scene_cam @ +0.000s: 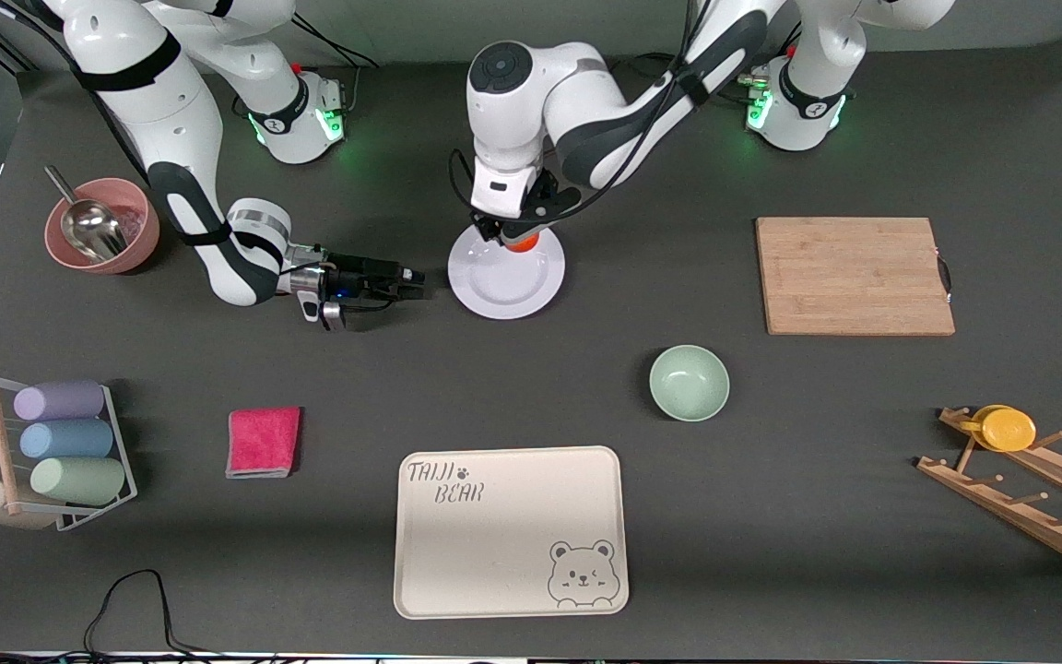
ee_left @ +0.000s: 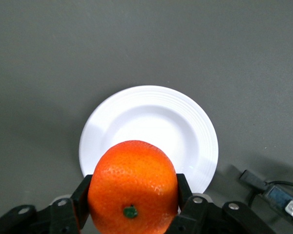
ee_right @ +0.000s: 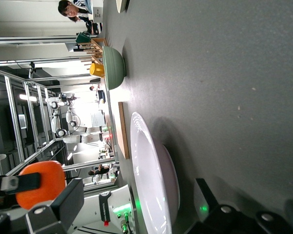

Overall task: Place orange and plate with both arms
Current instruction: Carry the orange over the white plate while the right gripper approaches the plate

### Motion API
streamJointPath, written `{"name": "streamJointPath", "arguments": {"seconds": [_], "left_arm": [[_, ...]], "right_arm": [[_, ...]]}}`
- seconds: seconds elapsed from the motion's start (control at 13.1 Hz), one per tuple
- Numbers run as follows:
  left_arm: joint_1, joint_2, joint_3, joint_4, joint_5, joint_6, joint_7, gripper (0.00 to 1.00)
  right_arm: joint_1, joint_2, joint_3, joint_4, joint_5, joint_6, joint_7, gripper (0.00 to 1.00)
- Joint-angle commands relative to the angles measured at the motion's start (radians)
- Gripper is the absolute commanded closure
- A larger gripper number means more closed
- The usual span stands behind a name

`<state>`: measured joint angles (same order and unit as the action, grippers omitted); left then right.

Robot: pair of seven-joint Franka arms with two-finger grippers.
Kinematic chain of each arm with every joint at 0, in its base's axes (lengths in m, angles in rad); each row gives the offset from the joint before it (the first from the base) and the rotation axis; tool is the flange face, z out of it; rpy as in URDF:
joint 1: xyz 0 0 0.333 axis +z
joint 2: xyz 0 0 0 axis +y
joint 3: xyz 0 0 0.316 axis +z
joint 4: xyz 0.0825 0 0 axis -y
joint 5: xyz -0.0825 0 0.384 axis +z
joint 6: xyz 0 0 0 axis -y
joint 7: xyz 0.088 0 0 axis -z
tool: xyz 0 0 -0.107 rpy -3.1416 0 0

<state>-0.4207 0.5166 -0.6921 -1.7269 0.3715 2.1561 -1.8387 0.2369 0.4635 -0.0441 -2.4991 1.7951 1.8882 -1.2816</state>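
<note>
My left gripper needs to release the orange, held high above the plate now, in the shallow middle of the white plate (scene_cam: 507,272) (ee_left: 148,140).
The white plate (scene_cam: 505,281) lies on the dark table near the middle; it also shows in the left wrist view (ee_left: 156,117) and edge-on in the right wrist view (ee_right: 147,165). My left gripper (scene_cam: 516,240) is shut on the orange (scene_cam: 523,244) and holds it high above the plate. The orange fills the fingers in the left wrist view (ee_left: 132,187) and shows in the right wrist view (ee_right: 39,183). My right gripper (scene_cam: 418,284) is low over the table, open and empty, beside the plate's edge toward the right arm's end.
A pale green bowl (scene_cam: 689,383) and a cream bear tray (scene_cam: 510,530) lie nearer the camera. A wooden board (scene_cam: 854,275) and a peg rack with a yellow dish (scene_cam: 1010,429) are toward the left arm's end. A pink bowl with a scoop (scene_cam: 102,226), a pink cloth (scene_cam: 263,441) and a cup rack (scene_cam: 61,452) are toward the right arm's end.
</note>
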Motion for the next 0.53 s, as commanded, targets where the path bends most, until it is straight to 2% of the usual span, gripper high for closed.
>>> {"name": "streamJointPath", "arguments": {"seconds": [0.0, 0.23, 0.46], "left_arm": [[-0.042, 0.074, 0.014, 0.043, 0.062, 0.03, -0.111, 1.0], [-0.081, 0.121, 0.051, 0.043, 0.116, 0.053, -0.157, 1.0], [-0.115, 0.16, 0.1, 0.043, 0.118, 0.114, -0.163, 1.0]], "right_arm": [[0.036, 0.007, -0.007, -0.021, 0.079, 0.034, -0.042, 0.0], [0.056, 0.021, -0.005, -0.023, 0.135, 0.037, -0.044, 0.0], [0.071, 0.032, -0.005, -0.033, 0.167, 0.037, -0.044, 0.0]]}}
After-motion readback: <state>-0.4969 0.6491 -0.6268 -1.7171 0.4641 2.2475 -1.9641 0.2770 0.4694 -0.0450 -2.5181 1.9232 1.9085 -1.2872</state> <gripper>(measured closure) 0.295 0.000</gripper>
